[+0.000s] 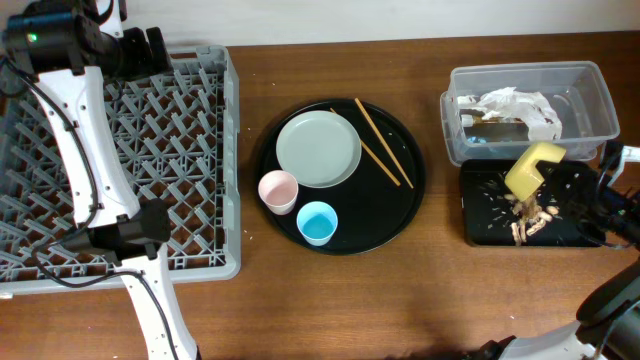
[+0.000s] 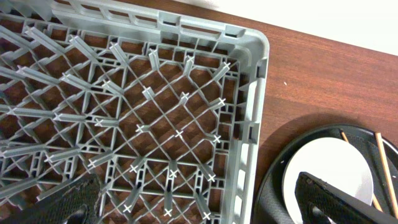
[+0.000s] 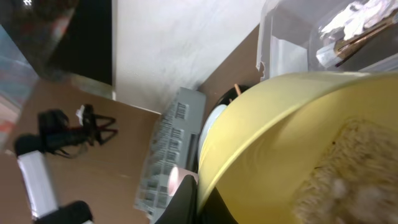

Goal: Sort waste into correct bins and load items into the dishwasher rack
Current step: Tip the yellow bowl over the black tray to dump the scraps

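Next, my right gripper sets the yellow bowl, now tipped over the shallow black tray, down on the round black tray (image 1: 374,203), next to the blue cup.
My right gripper (image 3: 202,202) is shut on the rim of the yellow bowl (image 1: 532,168), held tipped on edge over the shallow black tray (image 1: 490,225). Beige food scraps (image 1: 528,222) lie in the tray, and some still cling inside the bowl (image 3: 336,180). The clear tub (image 1: 590,90) behind it holds white napkins (image 1: 520,108) and a shiny wrapper. The pale plate (image 1: 318,148), pink cup (image 1: 278,190), blue cup (image 1: 317,222) and two chopsticks (image 1: 383,143) lie on the round black tray (image 1: 400,215). My left gripper (image 2: 199,205) is open over the grey rack's (image 1: 215,150) far right corner.
The left arm's white links (image 1: 90,160) lie across the rack. The rack's right wall (image 2: 252,124) stands close to the round tray's left rim (image 2: 273,180). Bare brown table (image 1: 400,300) shows in front of the round tray.
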Robot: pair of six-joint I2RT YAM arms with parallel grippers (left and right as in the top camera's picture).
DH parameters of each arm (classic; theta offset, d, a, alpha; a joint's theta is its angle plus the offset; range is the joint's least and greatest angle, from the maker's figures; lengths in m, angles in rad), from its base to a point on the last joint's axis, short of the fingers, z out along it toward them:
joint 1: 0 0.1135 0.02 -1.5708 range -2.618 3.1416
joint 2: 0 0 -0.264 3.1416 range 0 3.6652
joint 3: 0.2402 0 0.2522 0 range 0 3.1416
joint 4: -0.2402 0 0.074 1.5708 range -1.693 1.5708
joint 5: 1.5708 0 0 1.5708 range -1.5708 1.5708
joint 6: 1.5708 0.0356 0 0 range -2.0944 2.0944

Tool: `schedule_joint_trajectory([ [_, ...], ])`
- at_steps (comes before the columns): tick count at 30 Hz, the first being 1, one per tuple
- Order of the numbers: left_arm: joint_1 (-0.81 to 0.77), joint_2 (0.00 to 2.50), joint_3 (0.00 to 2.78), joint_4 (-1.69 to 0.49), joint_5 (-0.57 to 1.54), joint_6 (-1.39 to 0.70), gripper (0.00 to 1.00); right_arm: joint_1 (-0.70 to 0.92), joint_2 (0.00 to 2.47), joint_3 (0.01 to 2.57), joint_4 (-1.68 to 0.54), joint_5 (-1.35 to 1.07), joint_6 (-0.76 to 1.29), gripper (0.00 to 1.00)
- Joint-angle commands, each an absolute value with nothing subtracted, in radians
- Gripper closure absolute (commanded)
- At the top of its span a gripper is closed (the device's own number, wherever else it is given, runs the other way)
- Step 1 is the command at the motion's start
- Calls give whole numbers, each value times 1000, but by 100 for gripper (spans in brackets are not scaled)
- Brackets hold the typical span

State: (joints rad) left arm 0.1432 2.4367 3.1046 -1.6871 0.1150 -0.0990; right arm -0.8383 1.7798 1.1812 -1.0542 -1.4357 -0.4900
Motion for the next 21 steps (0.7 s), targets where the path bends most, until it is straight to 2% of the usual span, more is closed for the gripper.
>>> schedule_joint_trajectory([
  [1, 143, 2406, 3116, -1688, 107, -108, 1, -845, 1782, 1181, -1058, -1501, -359, 96],
  [7, 143, 2406, 3116, -1688, 108, -108, 1, -845, 1782, 1181, -1058, -1545, -330, 96],
  [21, 143, 2406, 3116, -1688, 107, -108, 1, -847, 1782, 1181, -1058, -1552, -113, 96],
])
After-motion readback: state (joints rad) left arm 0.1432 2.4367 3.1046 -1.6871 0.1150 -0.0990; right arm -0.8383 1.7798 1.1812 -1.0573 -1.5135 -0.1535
